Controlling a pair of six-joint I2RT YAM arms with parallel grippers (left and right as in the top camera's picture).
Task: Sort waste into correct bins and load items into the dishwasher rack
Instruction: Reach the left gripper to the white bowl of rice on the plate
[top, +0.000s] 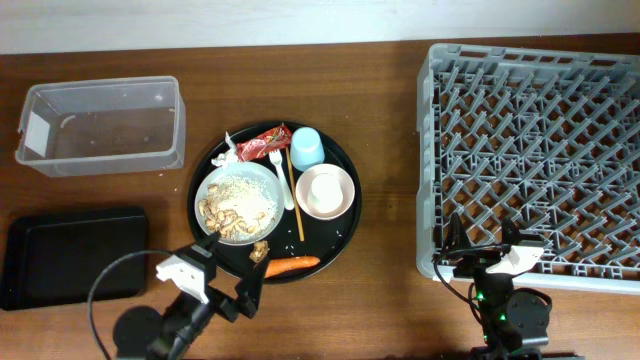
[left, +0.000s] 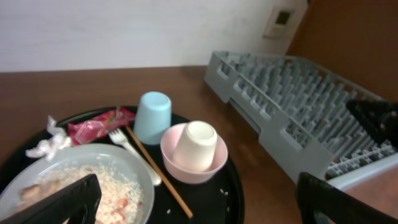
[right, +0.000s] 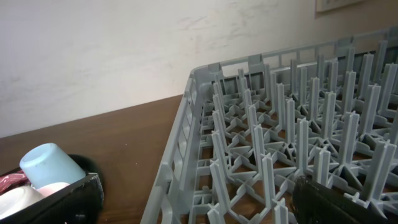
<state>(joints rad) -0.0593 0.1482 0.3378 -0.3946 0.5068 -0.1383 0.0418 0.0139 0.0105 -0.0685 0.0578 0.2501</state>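
I need to move my left gripper next to the white plate's rim (top: 279, 223) (left: 151, 205) beside the end of the fork's handle, facing the pink bowl, and close it there.
A white plate (top: 238, 200) with rice and brown scraps sits on a round black tray (top: 340, 235). With it are a red wrapper (top: 268, 143), a tissue (top: 228, 153), an upturned light blue cup (top: 306, 148), a white cup (top: 325, 188) inside a pink bowl (top: 345, 200), a fork (top: 281, 180), a single chopstick (top: 293, 195), a nut scrap (top: 259, 250) and a carrot (top: 292, 265). My left gripper (top: 232, 268) is open and empty at the tray's front edge (left: 199, 211). My right gripper (top: 482, 245) is open and empty over the grey rack's (top: 535, 150) front left corner (right: 199, 208).
A clear plastic box (top: 100, 125) stands at the back left. A shallow black tray (top: 75, 255) lies at the front left. The rack (left: 292, 93) fills the right side. Bare wood lies between the round tray and the rack.
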